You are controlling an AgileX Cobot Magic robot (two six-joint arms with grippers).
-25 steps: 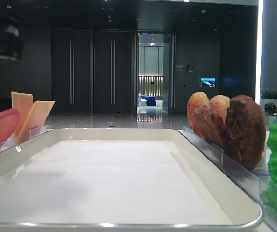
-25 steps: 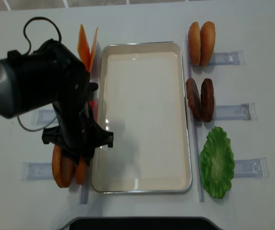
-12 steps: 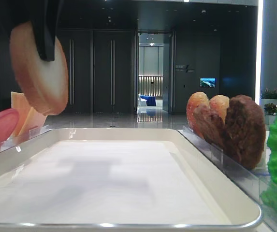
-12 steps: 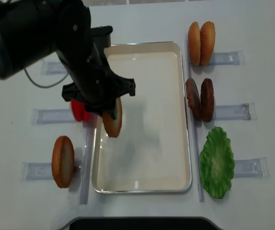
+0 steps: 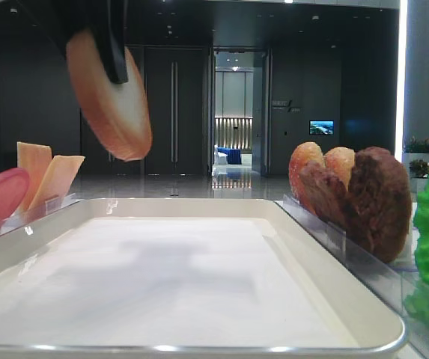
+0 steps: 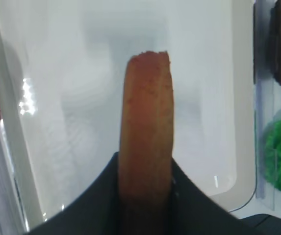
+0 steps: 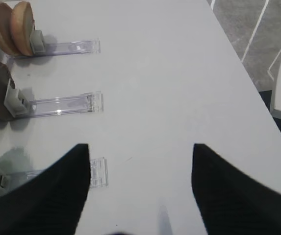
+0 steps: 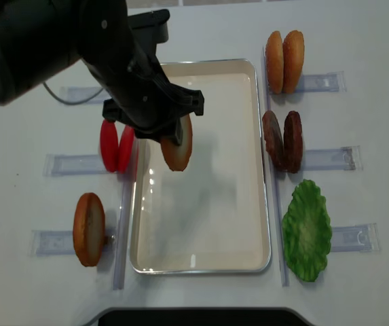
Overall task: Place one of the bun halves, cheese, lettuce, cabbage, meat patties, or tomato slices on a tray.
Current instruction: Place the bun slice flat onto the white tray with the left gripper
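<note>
I should use my left gripper to set the bun half, still on edge in the air, down flat and let go of it on the middle of the cream-white tray (image 8: 203, 176) (image 6: 135, 105).
My left gripper (image 8: 175, 133) is shut on a bun half (image 8: 178, 149), held on edge in the air above the left part of the cream-white tray (image 8: 208, 210). In the left wrist view the bun half (image 6: 146, 112) stands between the dark fingers over the tray's liner (image 6: 57, 98). In the low exterior view the bun half (image 5: 109, 105) hangs tilted well above the tray (image 5: 162, 284). My right gripper (image 7: 139, 156) is open over bare table, off to the right of the racks. I see no cabbage.
Right of the tray stand two bun halves (image 8: 284, 61), two meat patties (image 8: 282, 141) and a green lettuce leaf (image 8: 307, 229). To its left are tomato slices (image 8: 117, 146) and another bun half (image 8: 89, 229). Cheese slices (image 5: 46, 176) stand at the far left.
The left gripper lifted the bun half from the left rack and carried it right and farther along the tray, over the tray's left part. One bun half stays in that rack.
</note>
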